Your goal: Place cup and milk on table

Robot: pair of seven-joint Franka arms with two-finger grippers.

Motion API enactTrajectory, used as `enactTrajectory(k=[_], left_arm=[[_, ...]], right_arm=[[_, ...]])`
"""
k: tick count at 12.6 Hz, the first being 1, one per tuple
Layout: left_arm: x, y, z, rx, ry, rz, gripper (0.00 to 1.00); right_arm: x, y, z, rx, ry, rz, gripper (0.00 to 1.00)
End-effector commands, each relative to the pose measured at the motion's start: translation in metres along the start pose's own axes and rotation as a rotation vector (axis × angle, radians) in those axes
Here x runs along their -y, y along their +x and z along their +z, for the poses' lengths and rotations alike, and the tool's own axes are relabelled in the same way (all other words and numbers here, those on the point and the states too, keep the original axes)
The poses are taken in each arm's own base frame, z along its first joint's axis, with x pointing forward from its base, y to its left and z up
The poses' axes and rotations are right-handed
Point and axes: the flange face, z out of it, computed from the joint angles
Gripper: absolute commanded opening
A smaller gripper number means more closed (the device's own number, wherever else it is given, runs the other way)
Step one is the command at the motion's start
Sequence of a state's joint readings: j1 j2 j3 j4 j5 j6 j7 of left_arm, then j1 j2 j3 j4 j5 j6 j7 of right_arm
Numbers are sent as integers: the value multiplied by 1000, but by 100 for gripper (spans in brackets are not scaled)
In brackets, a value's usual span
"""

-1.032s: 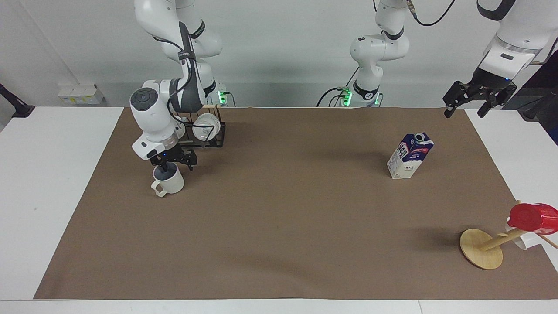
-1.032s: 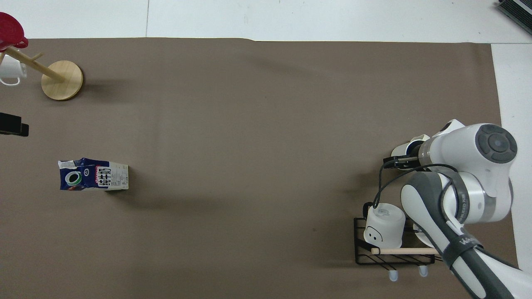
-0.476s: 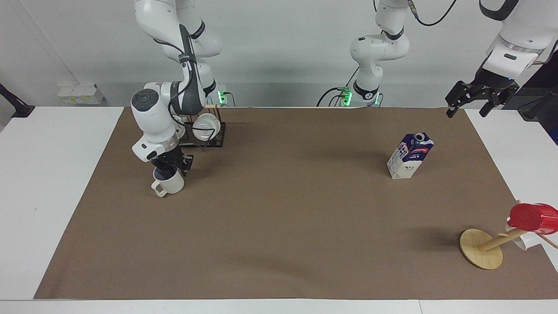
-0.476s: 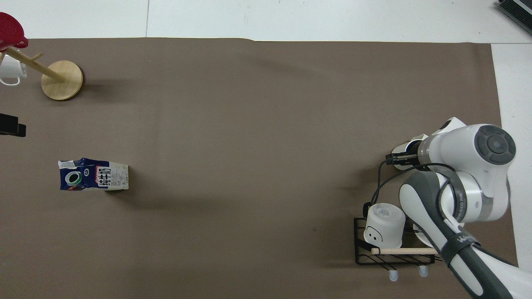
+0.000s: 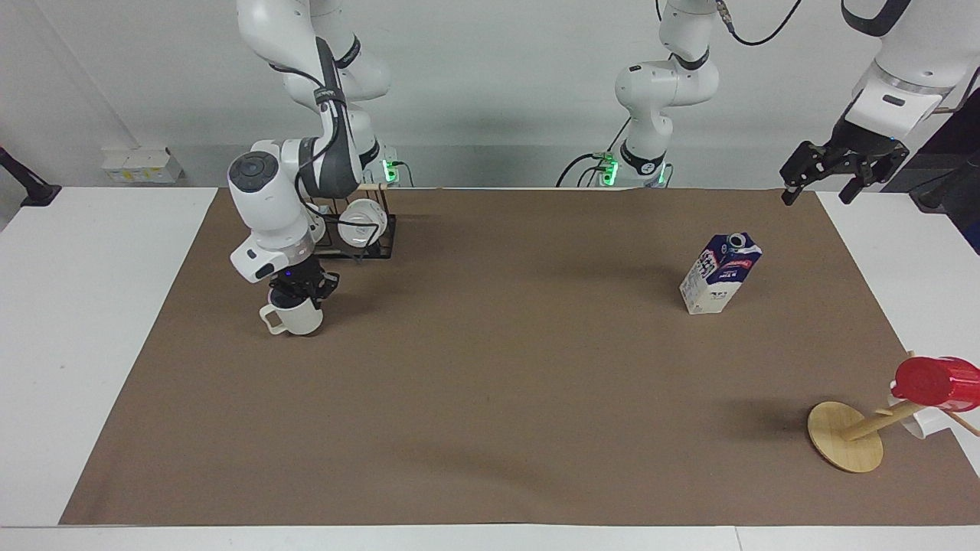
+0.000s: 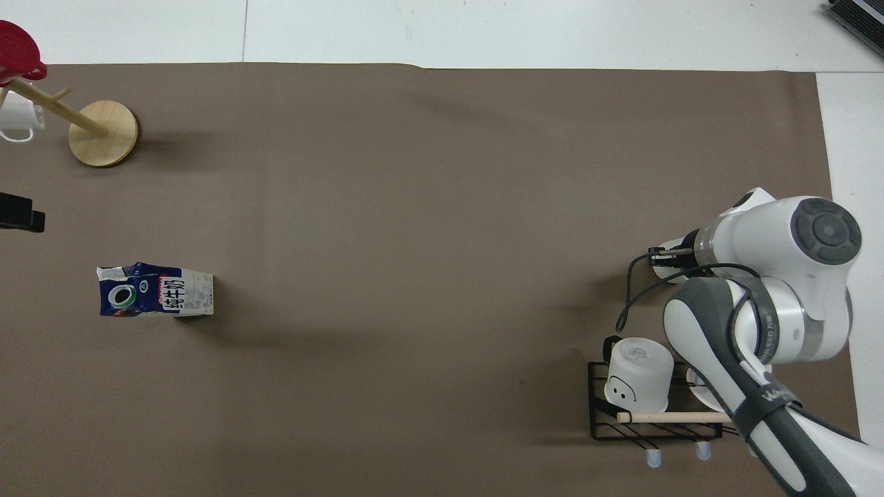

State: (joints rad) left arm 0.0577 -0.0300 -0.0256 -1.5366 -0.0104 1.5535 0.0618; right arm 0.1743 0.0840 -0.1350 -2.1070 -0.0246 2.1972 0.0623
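Observation:
The robot's left gripper will next move to the blue top (image 6: 139, 286) of the milk carton, above its white part, and close there.
The cream-white cup (image 5: 296, 318) is held upright just off the brown sheet of the table (image 5: 498, 383), at the right arm's end, next to a wire rack. My right gripper (image 5: 301, 294) comes down on it and is shut on its rim. In the overhead view the right arm hides most of the cup (image 6: 663, 271). The milk carton (image 5: 720, 275) stands upright on the sheet toward the left arm's end, and also shows in the overhead view (image 6: 155, 290). My left gripper (image 5: 819, 174) hangs open and empty in the air over the table's edge at that end; only its tip (image 6: 21, 212) shows from above.
A black wire rack (image 5: 360, 229) with two whiter mugs stands by the right arm's base; it also shows in the overhead view (image 6: 639, 400). A round wooden disc stand (image 5: 846, 438) carries a glossy red cup (image 5: 938, 381) and a white mug (image 5: 916, 422) at the left arm's end.
My right gripper has closed on the cup's rim, and the cup has shifted a little, its handle turning toward the table's end. My left gripper has risen slightly.

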Motion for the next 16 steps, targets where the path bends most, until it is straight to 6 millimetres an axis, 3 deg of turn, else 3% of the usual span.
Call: enactTrajectory(k=[1, 3, 6, 9, 11, 16], left_arm=[[1, -6, -6, -2, 11, -7, 100], [0, -5, -6, -6, 11, 5, 100], [-5, -7, -3, 2, 10, 15, 100], [-7, -11, -1, 11, 10, 15, 100], [-8, -15, 10, 29, 9, 11, 100], [-8, -38, 50, 58, 10, 11, 100]], right_arm=[[42, 16, -47, 9, 4, 2, 0], [90, 11, -52, -14, 8, -32, 0], [133, 8, -58, -59, 99, -48, 0], [201, -6, -52, -80, 127, 2, 0], [228, -14, -52, -78, 136, 26, 0], [312, -34, 2, -82, 136, -88, 0]])
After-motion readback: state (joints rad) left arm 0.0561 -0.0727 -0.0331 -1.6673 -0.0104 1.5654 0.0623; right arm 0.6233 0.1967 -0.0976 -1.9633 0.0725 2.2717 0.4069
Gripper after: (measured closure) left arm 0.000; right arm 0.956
